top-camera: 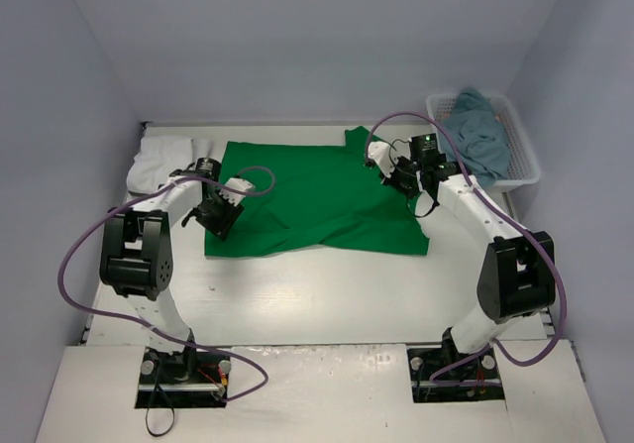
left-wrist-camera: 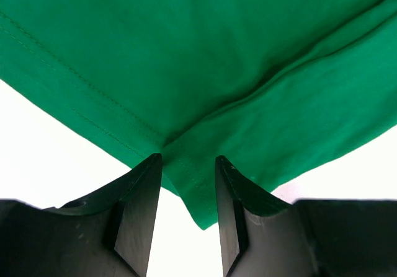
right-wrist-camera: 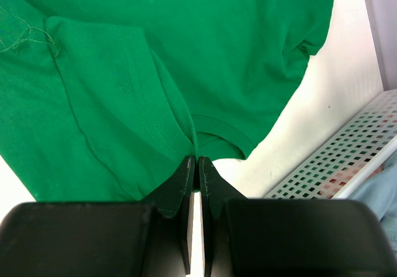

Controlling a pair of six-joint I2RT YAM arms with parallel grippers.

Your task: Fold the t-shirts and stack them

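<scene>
The green t-shirt's flap edge slants toward me at the hem, so I need to pinch the flap's loose corner (left-wrist-camera: 177, 155) with my left gripper and pull it farther across the t-shirt.
A bright green t-shirt (top-camera: 317, 195) lies spread across the middle of the table. My left gripper (top-camera: 216, 227) hangs over its near left corner. In the left wrist view the gripper (left-wrist-camera: 188, 162) is open, and the hemmed corner of the green t-shirt (left-wrist-camera: 217, 54) lies loose between the fingers. My right gripper (top-camera: 381, 164) is at the shirt's far right side. There the gripper (right-wrist-camera: 197, 160) is shut on a raised fold of the green t-shirt (right-wrist-camera: 186, 41), beside a sleeve. A white t-shirt (top-camera: 158, 161) is bunched at the far left. A teal-blue t-shirt (top-camera: 477, 131) fills the basket.
A white lattice basket (top-camera: 527, 166) stands at the back right against the wall, and its rim (right-wrist-camera: 335, 159) sits just right of my right gripper. Grey walls close in the table on three sides. Purple cables loop off both arms.
</scene>
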